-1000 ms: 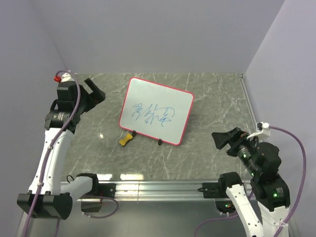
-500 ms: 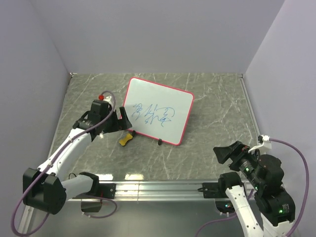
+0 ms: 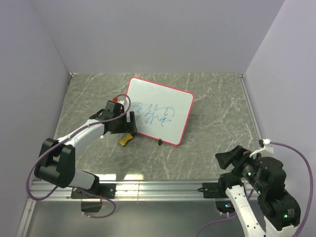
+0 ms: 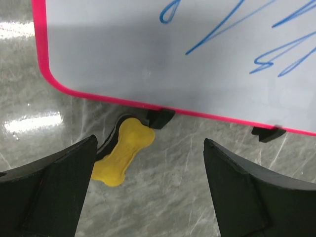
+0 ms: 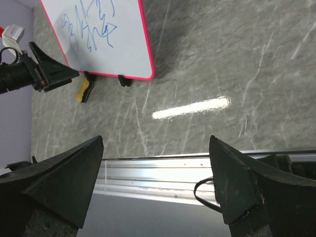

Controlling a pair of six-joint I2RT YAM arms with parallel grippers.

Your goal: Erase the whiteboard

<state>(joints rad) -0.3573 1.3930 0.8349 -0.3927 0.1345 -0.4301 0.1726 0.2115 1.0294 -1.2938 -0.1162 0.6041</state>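
Observation:
Next, my left gripper moves to the yellow eraser's narrow middle (image 3: 126,139) (image 4: 121,154), between its two wide ends, and closes there.
The whiteboard (image 3: 157,109) has a pink-red frame, black feet and blue scribbles; it stands tilted on the marble table. It also shows in the left wrist view (image 4: 187,54) and the right wrist view (image 5: 106,39). A yellow bone-shaped eraser (image 3: 126,138) lies by its near left foot, seen close in the left wrist view (image 4: 122,157). My left gripper (image 3: 129,126) is open just above the eraser, which sits toward its left finger (image 4: 49,192). My right gripper (image 3: 228,159) is open and empty, far off at the near right.
An aluminium rail (image 3: 158,186) runs along the table's near edge, also in the right wrist view (image 5: 163,173). Purple walls close the table on three sides. A black cable loop (image 5: 205,190) hangs by the rail.
My left arm has swung from the far left over to the eraser at the board's lower left corner. My right gripper has drawn back toward the near edge.

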